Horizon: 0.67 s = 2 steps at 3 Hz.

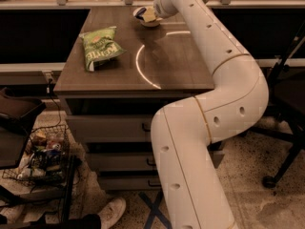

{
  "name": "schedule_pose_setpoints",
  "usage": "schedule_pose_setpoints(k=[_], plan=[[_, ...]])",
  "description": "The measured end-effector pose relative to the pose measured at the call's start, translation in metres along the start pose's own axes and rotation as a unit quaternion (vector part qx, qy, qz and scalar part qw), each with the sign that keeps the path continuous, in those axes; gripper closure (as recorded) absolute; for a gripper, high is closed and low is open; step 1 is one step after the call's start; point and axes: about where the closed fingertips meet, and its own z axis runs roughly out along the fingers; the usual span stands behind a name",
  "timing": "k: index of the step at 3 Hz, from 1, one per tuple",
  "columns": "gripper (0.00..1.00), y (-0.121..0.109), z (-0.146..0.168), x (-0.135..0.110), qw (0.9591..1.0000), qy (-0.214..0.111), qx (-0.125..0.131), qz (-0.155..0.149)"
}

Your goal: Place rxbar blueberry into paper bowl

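Note:
My gripper needs to release the rxbar blueberry, now at the bowl's rim, inside the paper bowl (pixel 147 14) at the far end of the wooden table.
The paper bowl (pixel 148 23) sits at the far end of the wooden table (pixel 171 66), mostly covered by my gripper. My gripper (pixel 149 15) is directly over the bowl, reaching in from the right. A dark blue piece, the rxbar blueberry (pixel 139 13), shows at the bowl's left rim, right against the gripper. I cannot tell whether the bar is held or rests in the bowl.
A green crinkled chip bag (pixel 99 46) lies on the left part of the table. My white arm (pixel 224 61) crosses the table's right side. A wire basket of clutter (pixel 43 154) stands on the floor at left. A chair base (pixel 286 142) is at right.

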Motion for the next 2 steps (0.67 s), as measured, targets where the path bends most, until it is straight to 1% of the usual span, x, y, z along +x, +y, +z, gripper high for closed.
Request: schedule_pose_setpoints(k=[1,2], plan=[[1.0,-0.013,0.001,0.002,0.9998,-0.003,0.02,0.005],[1.0,-0.027,-0.005,-0.01,0.9987,-0.02,0.046,-0.005]])
